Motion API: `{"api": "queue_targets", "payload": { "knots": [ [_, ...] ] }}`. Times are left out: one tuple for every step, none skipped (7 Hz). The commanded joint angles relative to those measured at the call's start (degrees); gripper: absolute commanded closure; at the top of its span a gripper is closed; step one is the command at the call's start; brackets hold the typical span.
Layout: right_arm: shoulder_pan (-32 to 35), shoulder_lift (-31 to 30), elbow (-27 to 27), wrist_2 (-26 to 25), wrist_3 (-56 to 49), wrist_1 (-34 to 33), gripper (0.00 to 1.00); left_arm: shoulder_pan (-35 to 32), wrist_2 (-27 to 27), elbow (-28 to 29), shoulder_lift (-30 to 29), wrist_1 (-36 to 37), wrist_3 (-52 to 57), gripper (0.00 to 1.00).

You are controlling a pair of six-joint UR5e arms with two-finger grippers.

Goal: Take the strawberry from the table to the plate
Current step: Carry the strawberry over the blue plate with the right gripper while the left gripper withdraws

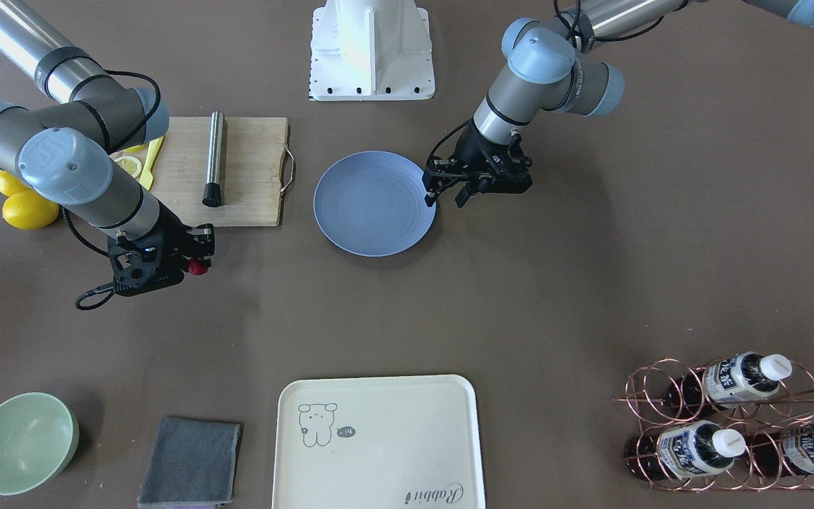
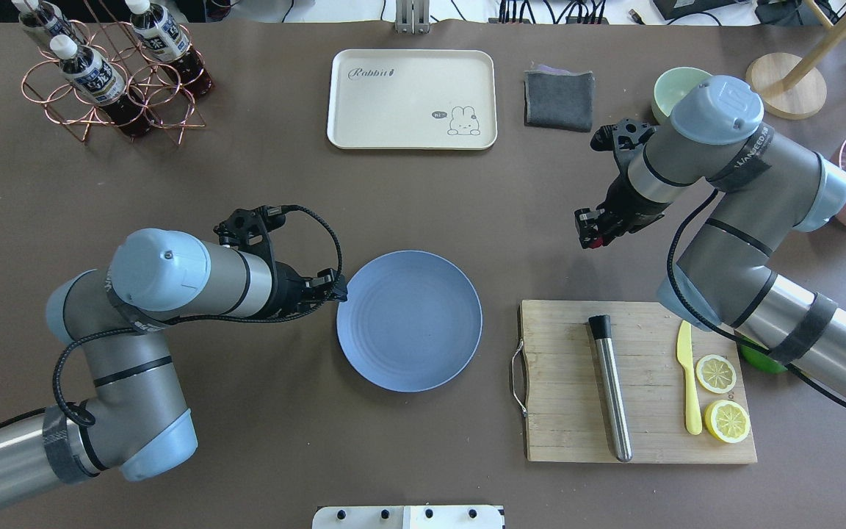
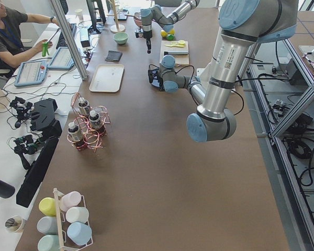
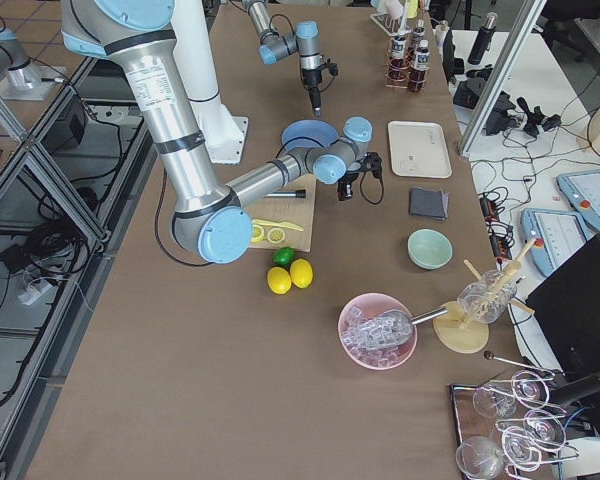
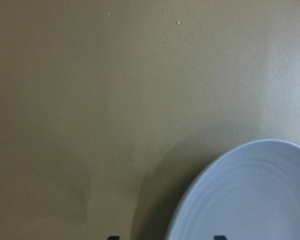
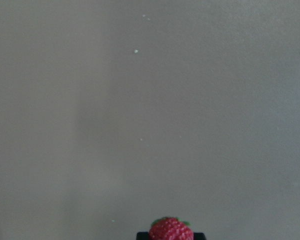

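Note:
I need to use my right gripper to set the strawberry, now held above the bare table, down near the middle of the light-blue plate [image 1: 367, 199].
A small dark-red strawberry [image 1: 198, 268] sits between the fingers of my right gripper [image 1: 200, 260], which is shut on it above the bare table [image 1: 562, 283]. The berry fills the bottom edge of the right wrist view as the strawberry [image 6: 171, 230], and from overhead it shows as a red spot [image 2: 597, 241] at the gripper [image 2: 590, 234]. The round light-blue plate [image 1: 374, 203] lies mid-table with nothing on it. My left gripper [image 1: 447, 194] hangs open just beside the plate's rim [image 5: 250, 195], with nothing between its fingers.
A wooden cutting board [image 1: 248, 145] with a metal muddler [image 1: 214, 159], a yellow knife and lemon slices lies between the right arm and the plate. Whole lemons [image 1: 25, 205], a green bowl [image 1: 22, 442], a grey cloth [image 1: 191, 461], a cream tray [image 1: 379, 442] and a bottle rack [image 1: 732, 424] ring the table.

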Motion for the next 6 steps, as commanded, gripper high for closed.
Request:
{"api": "queue_targets", "payload": {
  "knots": [
    [-2.02, 3.54, 2.06, -0.19, 8.69, -0.15, 1.0, -7.46, -5.96, -4.59, 3.43, 8.03, 11.77, 0.31],
    [-4.47, 6.43, 2.24, -0.72, 14.13, -0.24, 1.0, -11.67, -9.29, -4.43, 6.32, 8.06, 17.93, 0.29],
    [-6.67, 8.46, 2.33, -2.81, 17.76, -0.24, 1.0, -16.06, -12.63, -4.43, 9.92, 7.8, 25.04, 0.28],
    [-9.13, 10.66, 2.33, -5.01, 21.01, -1.2, 1.0, -19.76, -14.75, -4.43, 13.09, 7.54, 31.11, 0.28],
    [-11.25, 13.11, 2.33, -7.47, 22.7, -3.9, 1.0, -23.11, -16.86, -3.82, 15.03, 7.45, 36.04, 0.28],
    [-15.09, 13.92, 2.68, -11.67, 25.15, -4.37, 1.0, -26.01, -19.14, -3.73, 17.57, 7.45, 40.62, 0.28]
  ]
}}
